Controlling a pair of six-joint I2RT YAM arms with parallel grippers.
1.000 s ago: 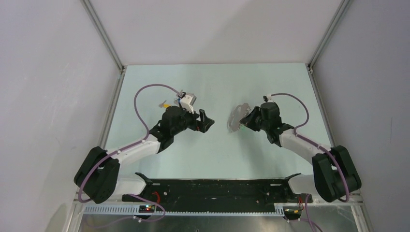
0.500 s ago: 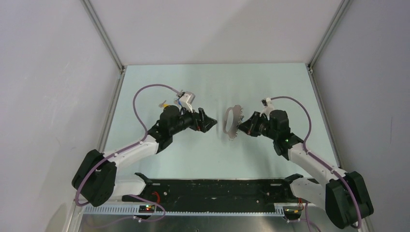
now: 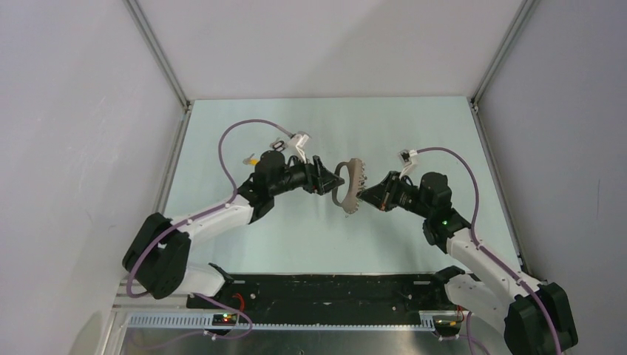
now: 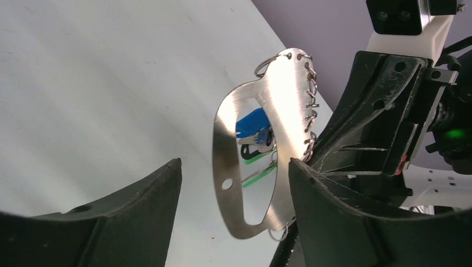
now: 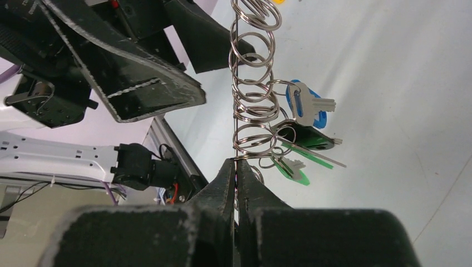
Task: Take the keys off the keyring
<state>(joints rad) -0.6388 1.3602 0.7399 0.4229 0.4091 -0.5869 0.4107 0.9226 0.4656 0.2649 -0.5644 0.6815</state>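
Observation:
The robot's right gripper holds the keyring amid its split rings, so next the left gripper takes the loop (image 3: 336,194) and turns it before the right gripper takes its end.
The keyring (image 3: 346,185) is a flat pale metal oval loop with several small split rings along one edge, held up above the table. My right gripper (image 3: 364,198) is shut on its edge, as the right wrist view (image 5: 235,162) shows. A blue-headed key (image 5: 306,104), a dark green-headed key (image 5: 303,139) and a small green key (image 5: 292,167) hang from the rings. My left gripper (image 3: 323,181) is open. In the left wrist view (image 4: 235,166) its fingers stand on either side of the keyring (image 4: 281,111). The blue key (image 4: 253,123) shows through the loop.
A small yellow item (image 3: 251,157) lies on the table behind the left arm. Purple cables loop above both wrists. Grey walls with metal frame posts (image 3: 159,52) close in the table. A black base plate (image 3: 333,288) runs along the near edge.
The right gripper has carried the keyring left towards the middle and turned it. The left gripper has reached right until its open fingers flank the keyring.

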